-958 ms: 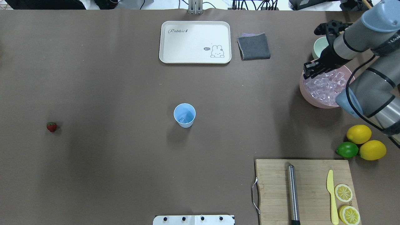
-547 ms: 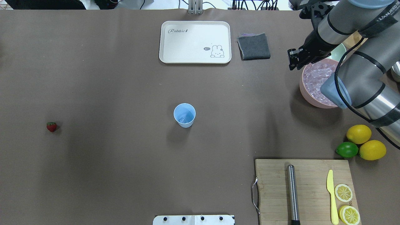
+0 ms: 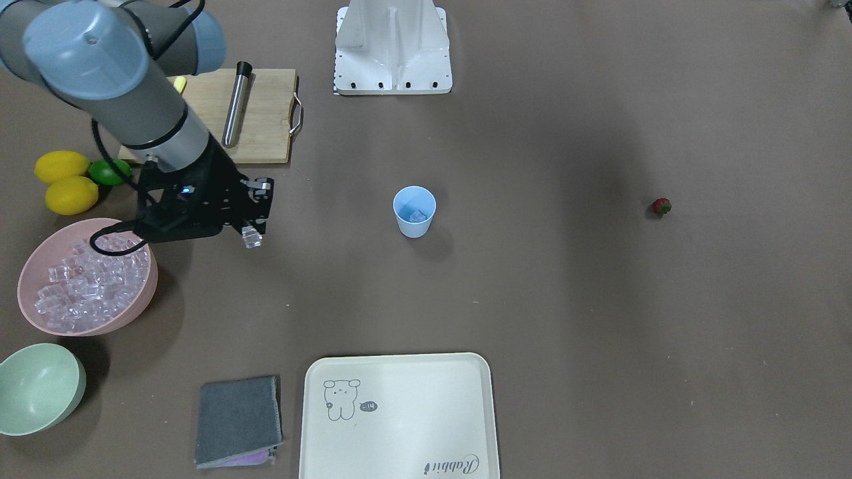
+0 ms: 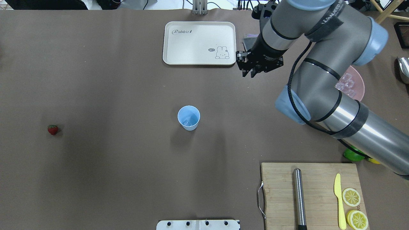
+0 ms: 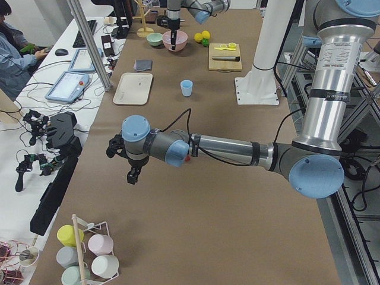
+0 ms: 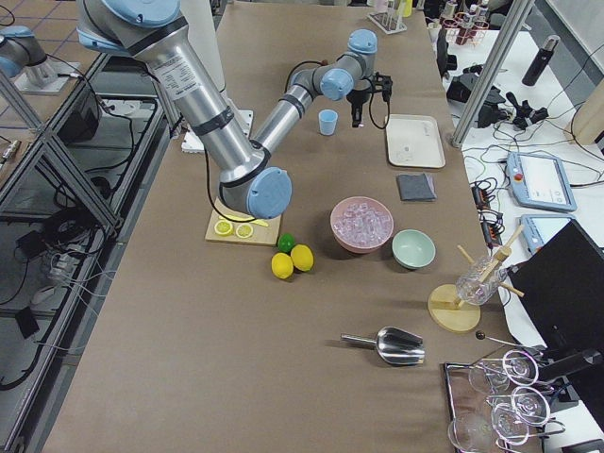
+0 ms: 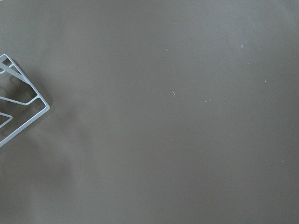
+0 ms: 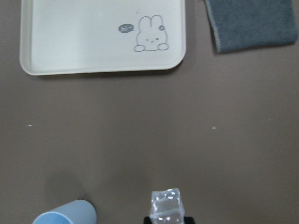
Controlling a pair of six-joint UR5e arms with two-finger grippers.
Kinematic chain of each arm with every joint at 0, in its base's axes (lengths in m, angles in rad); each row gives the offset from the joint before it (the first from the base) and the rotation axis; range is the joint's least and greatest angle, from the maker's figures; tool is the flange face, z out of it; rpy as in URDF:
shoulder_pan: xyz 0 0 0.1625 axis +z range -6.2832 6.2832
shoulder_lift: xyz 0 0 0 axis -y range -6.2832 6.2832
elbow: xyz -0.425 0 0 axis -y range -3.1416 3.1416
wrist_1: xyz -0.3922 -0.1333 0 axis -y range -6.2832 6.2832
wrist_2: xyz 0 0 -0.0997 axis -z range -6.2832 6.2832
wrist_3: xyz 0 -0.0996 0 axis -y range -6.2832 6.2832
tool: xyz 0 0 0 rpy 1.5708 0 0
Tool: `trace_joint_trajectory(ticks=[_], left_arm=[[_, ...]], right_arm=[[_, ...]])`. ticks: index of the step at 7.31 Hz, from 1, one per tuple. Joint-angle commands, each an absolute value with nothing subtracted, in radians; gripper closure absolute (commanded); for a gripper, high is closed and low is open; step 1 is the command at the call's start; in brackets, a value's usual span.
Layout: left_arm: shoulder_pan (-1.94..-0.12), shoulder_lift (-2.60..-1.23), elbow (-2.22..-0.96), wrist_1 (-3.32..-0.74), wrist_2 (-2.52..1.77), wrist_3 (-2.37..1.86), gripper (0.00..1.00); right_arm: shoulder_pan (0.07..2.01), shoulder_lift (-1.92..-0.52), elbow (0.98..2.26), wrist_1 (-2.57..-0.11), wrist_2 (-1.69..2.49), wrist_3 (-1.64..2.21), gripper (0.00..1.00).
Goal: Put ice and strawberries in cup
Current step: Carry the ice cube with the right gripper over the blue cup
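Next, my right gripper drops the clear ice cube inside the light blue cup point(image 3: 415, 211) point(image 8: 55, 219), on top of the ice cube lying there.
My right gripper point(image 4: 250, 73) is shut on a clear ice cube point(image 3: 251, 237) and holds it above the table, right of and beyond the light blue cup point(image 4: 189, 117). The right wrist view shows the cube point(image 8: 166, 207) between the fingertips, with the cup point(image 8: 65, 213) at lower left. One ice cube point(image 3: 417, 215) lies in the cup. The pink bowl point(image 3: 140, 299) holds several ice cubes point(image 3: 80, 286). The strawberry point(image 4: 52, 129) lies far left on the table. My left gripper point(image 5: 132, 176) hovers over bare table; I cannot tell whether it is open.
A cream rabbit tray point(image 4: 199, 43) and grey cloth point(image 3: 237, 419) lie at the far side. A pale green bowl point(image 3: 36, 386) stands by the pink bowl. A cutting board point(image 4: 311, 195) carries a steel rod, a yellow knife and lemon halves. Lemons point(image 3: 63, 179) and a lime sit nearby.
My right arm has lifted off the pink ice bowl and swung left toward the middle of the table, carrying an ice cube. The cup and strawberry have not moved.
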State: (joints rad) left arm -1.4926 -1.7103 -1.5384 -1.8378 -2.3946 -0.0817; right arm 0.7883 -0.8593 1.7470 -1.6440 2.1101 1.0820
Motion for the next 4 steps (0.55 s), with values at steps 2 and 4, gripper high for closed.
trace_joint_trajectory(ticks=[2,4], left_arm=[[-1.493,-1.71,-1.539,-1.841,-2.396,-0.084,0.02],[-1.493,-1.71,-1.542,-1.841,-2.398,-0.084,0.02]], right_arm=[[0.568,-0.72,1.68,-1.654,1.892,1.302,0.87],[0.485,-0.709,1.663,-1.646,1.795,1.359,0.87]])
